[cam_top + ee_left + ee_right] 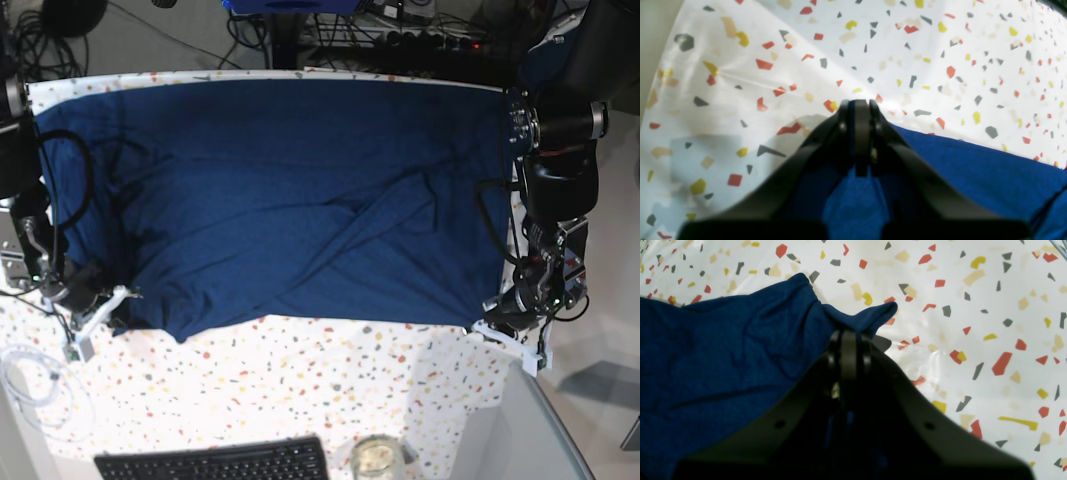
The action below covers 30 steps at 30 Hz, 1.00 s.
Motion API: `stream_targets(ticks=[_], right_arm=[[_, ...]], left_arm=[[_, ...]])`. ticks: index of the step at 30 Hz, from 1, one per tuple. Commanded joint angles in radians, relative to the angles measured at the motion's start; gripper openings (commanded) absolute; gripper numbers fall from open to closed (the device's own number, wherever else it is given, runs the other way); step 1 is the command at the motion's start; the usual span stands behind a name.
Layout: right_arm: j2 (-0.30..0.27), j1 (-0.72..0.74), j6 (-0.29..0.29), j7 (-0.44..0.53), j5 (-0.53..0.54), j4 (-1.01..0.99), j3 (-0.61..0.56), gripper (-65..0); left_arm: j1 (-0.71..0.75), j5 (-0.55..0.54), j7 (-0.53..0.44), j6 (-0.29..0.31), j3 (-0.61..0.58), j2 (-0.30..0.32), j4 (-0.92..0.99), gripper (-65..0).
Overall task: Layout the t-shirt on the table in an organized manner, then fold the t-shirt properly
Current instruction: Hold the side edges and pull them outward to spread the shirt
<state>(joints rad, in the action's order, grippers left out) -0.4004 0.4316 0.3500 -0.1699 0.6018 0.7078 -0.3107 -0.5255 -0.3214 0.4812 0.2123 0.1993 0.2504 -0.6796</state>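
Observation:
My right gripper is pinching a bunched tip of the t-shirt close to the bulge in the near edge, so I will open it and grab the t-shirt's corner (118, 328) farther from that bulge.
The dark navy t-shirt (300, 200) lies spread across the far half of the speckled white table (330, 380), with creases running through its middle. On the right of the base view my left gripper (497, 322) sits at the shirt's near corner. In the left wrist view this gripper (861, 103) is shut, with blue t-shirt fabric (973, 173) running in under its fingers. Over at the base view's left, my right gripper (110, 305) holds the other near corner. Its wrist view shows the gripper (848, 333) shut on a bunched tip of t-shirt (723, 356).
A black keyboard (215, 462) and a glass jar (375, 458) sit at the table's near edge. A white cable (30, 380) coils at the near left. Cables and equipment (400, 30) crowd the back. A grey surface (520, 430) borders the near right corner.

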Motion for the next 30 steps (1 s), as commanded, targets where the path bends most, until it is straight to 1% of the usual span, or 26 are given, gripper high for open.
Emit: stream_targets(ticks=[1,9,13,14,21,22,23,24,26,27,28,29,30], right_arm=[[-0.027,0.031,0.004,0.026,0.01,0.016,0.005,-65.0],[-0.032,0.031,0.004,0.028,0.01,0.005,0.005,-65.0],[-0.022,0.031,0.002,0.026,0.01,-0.067,0.005,-65.0],[-0.012,0.031,0.002,0.026,0.01,-0.08,0.005,-65.0],[0.008,0.031,0.002,0.022,0.01,-0.124,0.006,-64.4],[0.008,0.031,0.001,0.02,0.014,-0.124,0.006,-62.1],[0.008,0.031,-0.004,0.019,0.016,-0.122,0.006,-57.8],[0.008,0.031,-0.029,0.017,0.016,-0.118,0.006,-51.6],[0.007,0.028,-0.111,0.008,0.019,-0.09,0.011,-35.6],[0.004,0.022,-0.139,0.007,0.019,-0.064,0.029,-28.7],[0.004,0.006,-0.144,0.007,0.019,-0.038,0.054,-23.9],[0.002,-0.007,-0.144,0.007,0.019,-0.007,0.084,-21.0],[0.001,-0.017,-0.144,0.007,0.017,0.026,0.123,-21.0]], left_arm=[[-0.038,-0.008,-0.022,0.006,0.001,0.01,-0.018,-65.0],[-0.032,-0.008,-0.02,0.008,0.001,0.008,-0.018,-65.0],[-0.026,-0.008,-0.02,0.008,-0.001,0.005,-0.016,-65.0],[-0.02,-0.008,-0.02,0.008,-0.001,0.002,-0.016,-65.0],[-0.008,-0.008,-0.02,0.008,-0.001,0.0,-0.018,-65.0],[-0.008,-0.008,-0.02,0.008,-0.001,0.0,-0.018,-65.0],[-0.008,-0.008,-0.02,0.008,-0.001,0.0,-0.018,-65.0],[-0.008,-0.008,-0.02,0.008,-0.001,0.0,-0.018,-65.0],[-0.008,-0.008,-0.02,0.008,-0.001,0.0,-0.018,-65.0],[-0.008,-0.008,-0.02,0.008,-0.001,0.0,-0.018,-65.0],[-0.008,-0.008,-0.02,0.008,-0.001,0.0,-0.018,-65.0],[-0.008,-0.008,-0.02,0.008,-0.001,0.0,-0.018,-65.0],[-0.008,-0.008,-0.02,0.008,-0.001,0.0,-0.018,-65.0]])
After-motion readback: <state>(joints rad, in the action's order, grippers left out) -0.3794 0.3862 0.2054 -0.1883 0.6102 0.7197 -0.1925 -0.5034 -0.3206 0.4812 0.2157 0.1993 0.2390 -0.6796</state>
